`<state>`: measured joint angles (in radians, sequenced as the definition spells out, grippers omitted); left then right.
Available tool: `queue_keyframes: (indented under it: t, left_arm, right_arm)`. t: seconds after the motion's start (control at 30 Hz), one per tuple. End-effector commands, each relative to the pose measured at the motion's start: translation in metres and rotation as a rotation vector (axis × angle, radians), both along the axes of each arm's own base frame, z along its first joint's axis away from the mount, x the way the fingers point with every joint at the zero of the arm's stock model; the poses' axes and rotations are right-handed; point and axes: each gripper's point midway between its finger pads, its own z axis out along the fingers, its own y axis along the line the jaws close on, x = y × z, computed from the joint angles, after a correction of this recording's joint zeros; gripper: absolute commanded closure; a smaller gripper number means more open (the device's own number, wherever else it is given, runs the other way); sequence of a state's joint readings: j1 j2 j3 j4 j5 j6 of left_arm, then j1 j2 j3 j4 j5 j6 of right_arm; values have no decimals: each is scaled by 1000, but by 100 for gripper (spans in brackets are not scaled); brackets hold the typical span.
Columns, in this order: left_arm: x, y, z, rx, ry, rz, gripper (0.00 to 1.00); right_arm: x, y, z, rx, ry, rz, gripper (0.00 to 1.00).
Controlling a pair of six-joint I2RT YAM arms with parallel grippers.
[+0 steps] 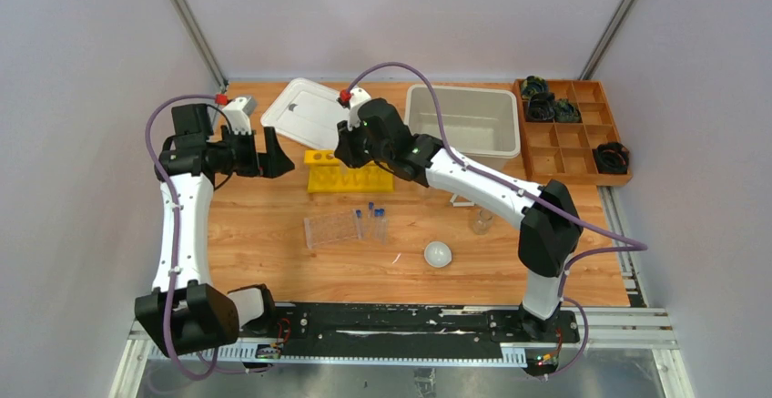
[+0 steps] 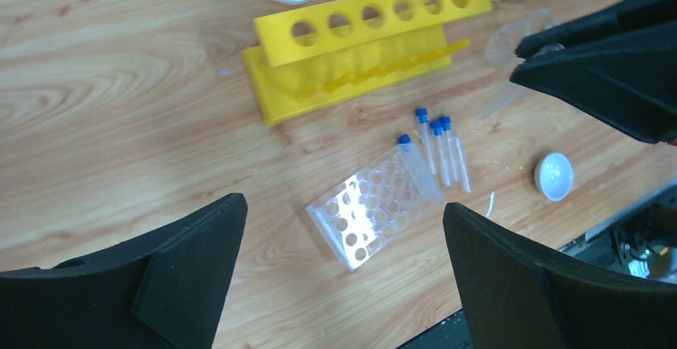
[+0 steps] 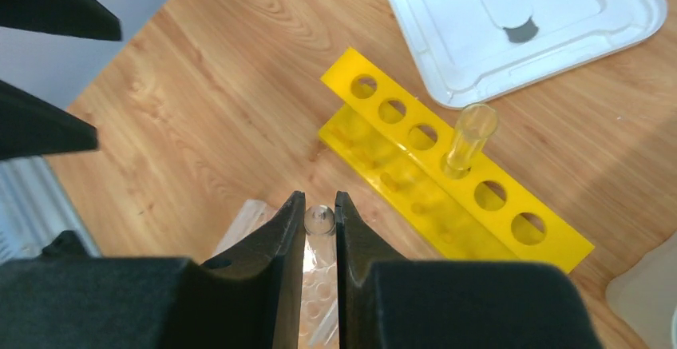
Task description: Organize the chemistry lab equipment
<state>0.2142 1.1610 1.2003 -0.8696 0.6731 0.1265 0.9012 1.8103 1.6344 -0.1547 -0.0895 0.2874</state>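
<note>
Next, my right gripper releases the clear glass tube on a peg at the yellow rack's end [image 1: 324, 157] [image 3: 378, 100] nearest my left gripper.
The yellow tube rack [image 1: 350, 178] stands at mid-table, with one clear tube [image 3: 471, 135] upright in a hole of the rack [image 3: 415, 137]. My right gripper [image 3: 319, 205] is shut on a second clear glass tube [image 3: 319, 220] and hovers just in front of the rack [image 1: 345, 153]. The clear rack [image 1: 331, 229] lies nearer the front, with several blue-capped tubes [image 1: 374, 219] beside it. My left gripper [image 1: 275, 159] is open and empty, left of the yellow rack; its wrist view looks down on the clear rack [image 2: 375, 205], the tubes [image 2: 439, 149] and the white dish [image 2: 554, 175].
A white lid [image 1: 303, 111] and a white bin [image 1: 466, 117] lie at the back. The brown wooden compartment tray [image 1: 569, 129] is at the back right. A small glass vessel [image 1: 481, 221] and the white dish [image 1: 438, 254] sit under the right arm.
</note>
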Motion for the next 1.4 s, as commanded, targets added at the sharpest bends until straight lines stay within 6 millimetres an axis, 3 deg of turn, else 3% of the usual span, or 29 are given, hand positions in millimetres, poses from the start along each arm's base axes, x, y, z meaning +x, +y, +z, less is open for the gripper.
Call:
queue_keyframes:
  t: [0.0,0.37,0.8,1.37]
  left_arm:
    - [10,28,-1,25,9,100,0]
    - [6,34,-27,36,63,94,0]
    - [4,32,-21,52,37,50,0]
    - [2,32,-20,56,28,43,0]
  right_arm:
    - [19,17,8,17,-218,-34,100]
    - [34,50,-24,24,-377,-46,100]
    - [45,61,-61,-44,-410,-102,100]
    - [44,60,-85,-69,-387,-101,100]
